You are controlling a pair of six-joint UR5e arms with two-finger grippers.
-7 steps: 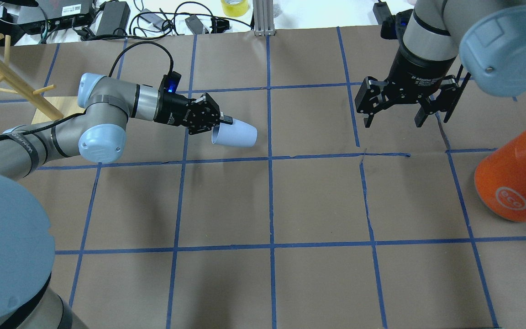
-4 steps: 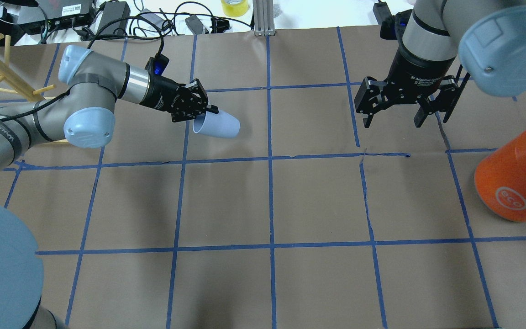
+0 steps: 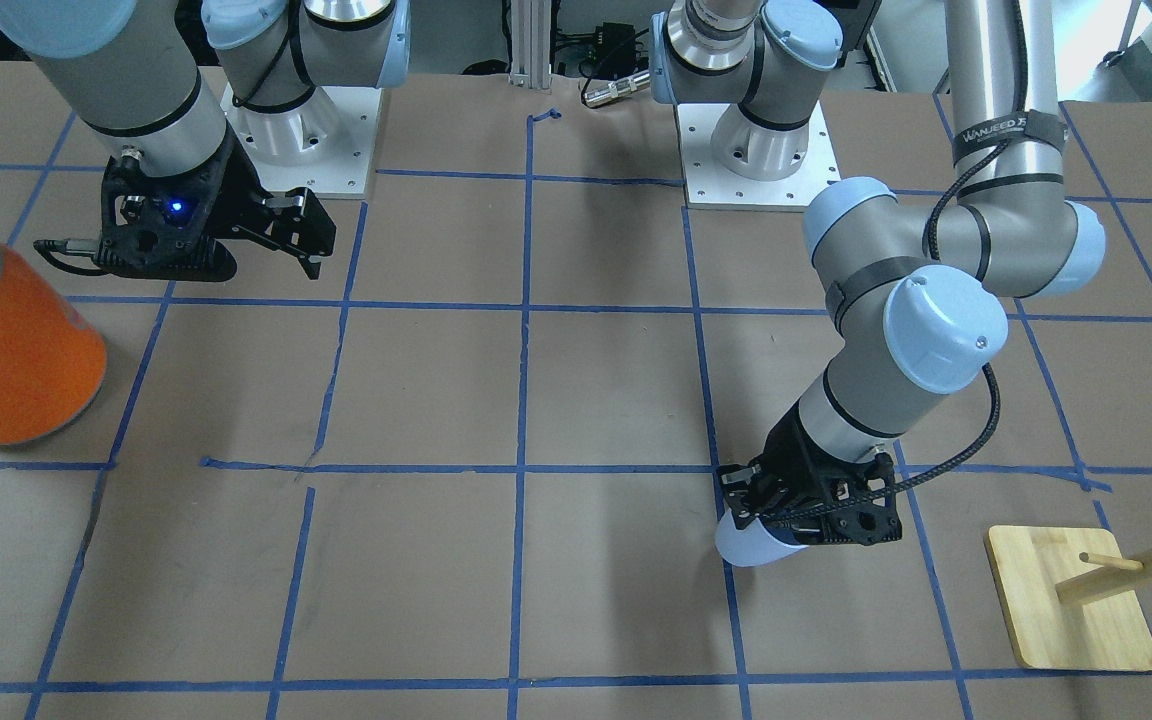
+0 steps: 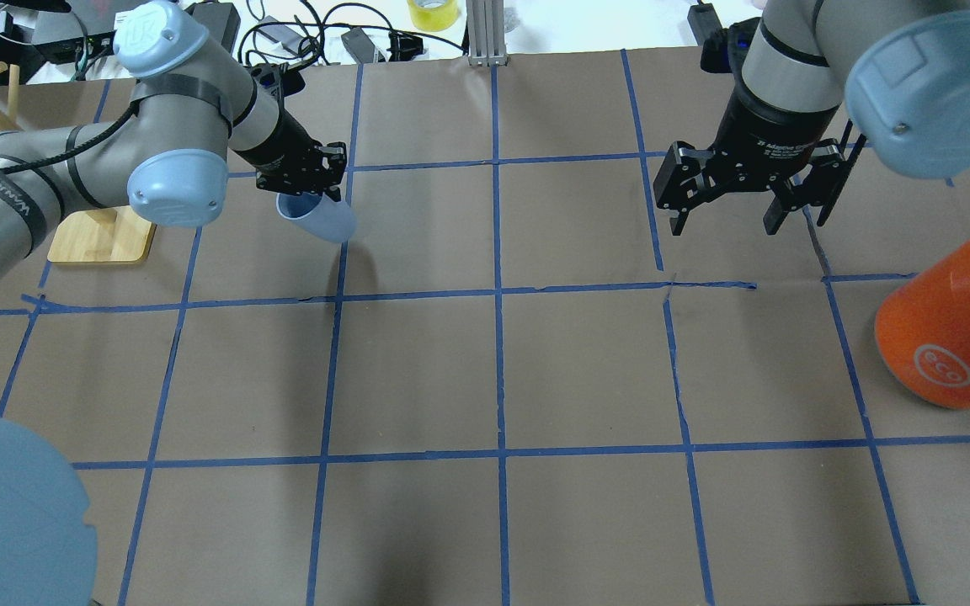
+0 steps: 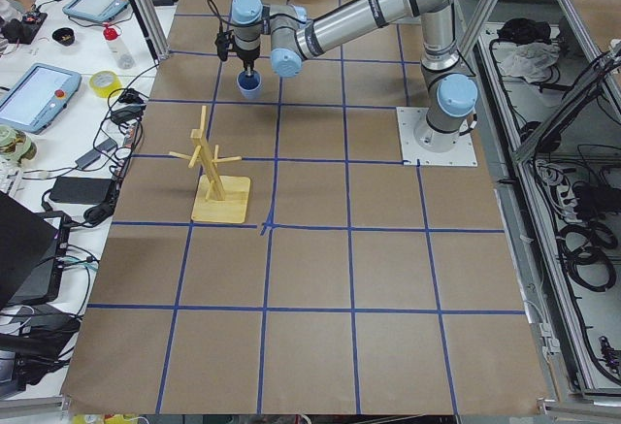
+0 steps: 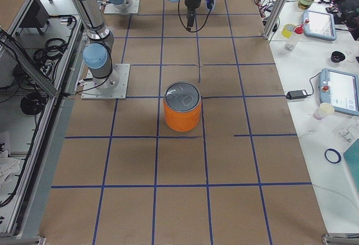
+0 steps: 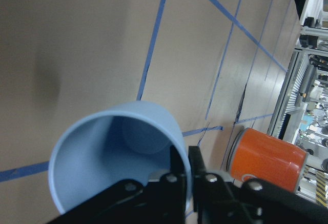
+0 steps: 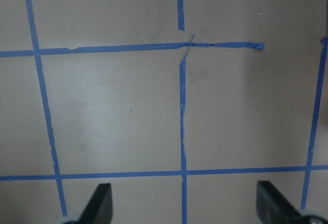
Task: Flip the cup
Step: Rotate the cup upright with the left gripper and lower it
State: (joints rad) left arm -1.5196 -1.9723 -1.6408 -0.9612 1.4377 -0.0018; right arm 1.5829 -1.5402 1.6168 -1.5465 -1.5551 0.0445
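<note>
I should use my left gripper to set the pale blue cup down in the taped square (image 3: 853, 614) next to the wooden peg stand.
The pale blue cup (image 4: 321, 220) hangs from my left gripper (image 4: 304, 183), which is shut on its rim and holds it tilted above the table at the far left. The cup also shows under the gripper in the front-facing view (image 3: 758, 543). In the left wrist view the cup's open mouth (image 7: 115, 157) faces the camera, one finger inside the rim and one outside. In the exterior left view the cup (image 5: 249, 84) looks near upright, mouth up. My right gripper (image 4: 748, 202) is open and empty, hovering at the far right.
A large orange can (image 4: 952, 328) with a silver top stands at the right edge. A wooden peg stand (image 4: 102, 236) on a square base sits at the far left, close behind my left arm. Cables and gear lie beyond the table's far edge.
My left arm swung left and toward the far edge with the cup. The cup turned from lying sideways to a steeper tilt. The right arm has not moved.
</note>
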